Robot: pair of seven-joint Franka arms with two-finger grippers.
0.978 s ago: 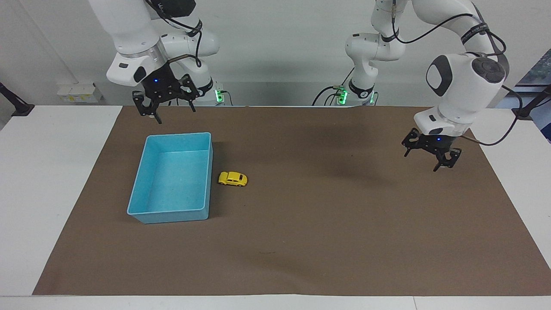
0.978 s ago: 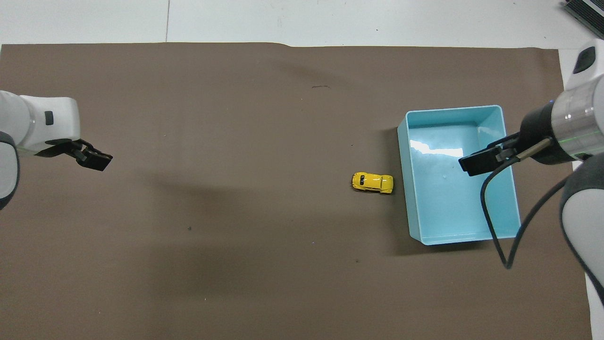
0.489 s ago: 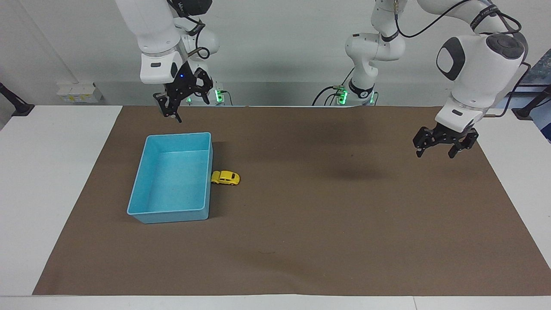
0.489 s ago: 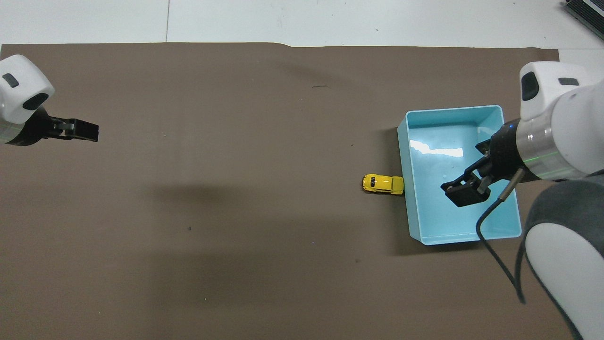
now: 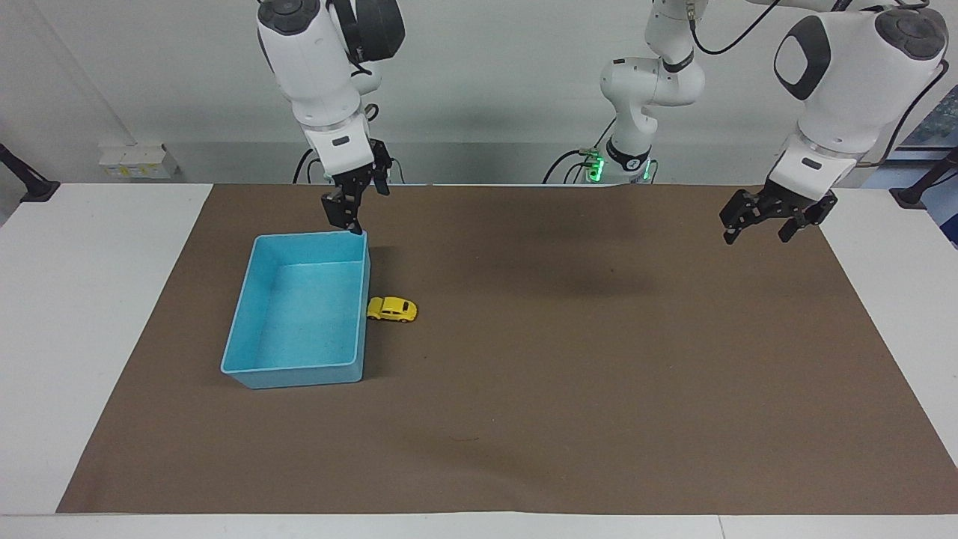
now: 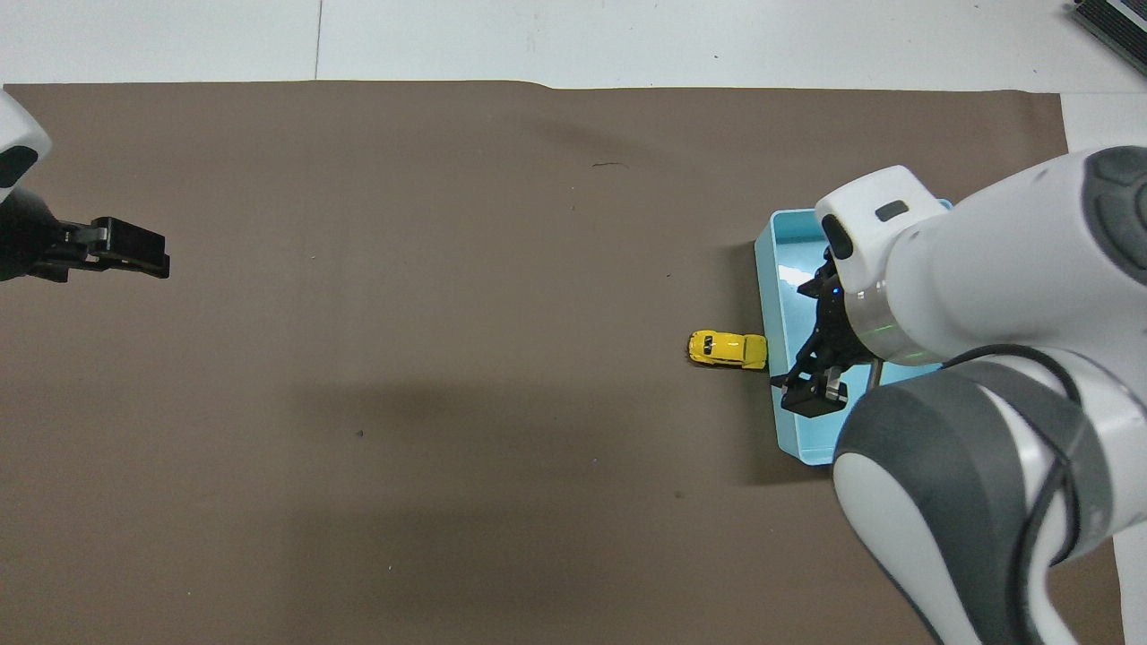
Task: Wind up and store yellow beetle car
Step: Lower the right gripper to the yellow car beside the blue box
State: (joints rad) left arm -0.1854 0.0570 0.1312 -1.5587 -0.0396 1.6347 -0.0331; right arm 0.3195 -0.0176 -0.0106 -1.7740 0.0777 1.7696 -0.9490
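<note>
My right gripper needs to go to the yellow beetle car next and close on the car's half (image 6: pixel 739 349) next to the blue bin.
The yellow beetle car (image 5: pixel 392 309) stands on the brown mat on its wheels, its nose against the outer wall of the blue bin (image 5: pixel 299 376), on the side toward the left arm's end. It also shows in the overhead view (image 6: pixel 728 349), beside the bin (image 6: pixel 772 269). My right gripper (image 5: pixel 348 213) hangs in the air over the bin's corner nearest the robots, on the car's side, apart from the car; in the overhead view (image 6: pixel 811 394) the arm covers much of the bin. My left gripper (image 5: pixel 771 221) is open and empty, raised over the mat's left-arm end.
The brown mat (image 5: pixel 569 389) covers most of the white table (image 5: pixel 90 299). The bin holds nothing that I can see. A small dark mark (image 5: pixel 468 439) lies on the mat far from the robots.
The car rolled up against the bin's wall and has stayed there. My right gripper swung across the bin to over its corner by the car. My left gripper rose.
</note>
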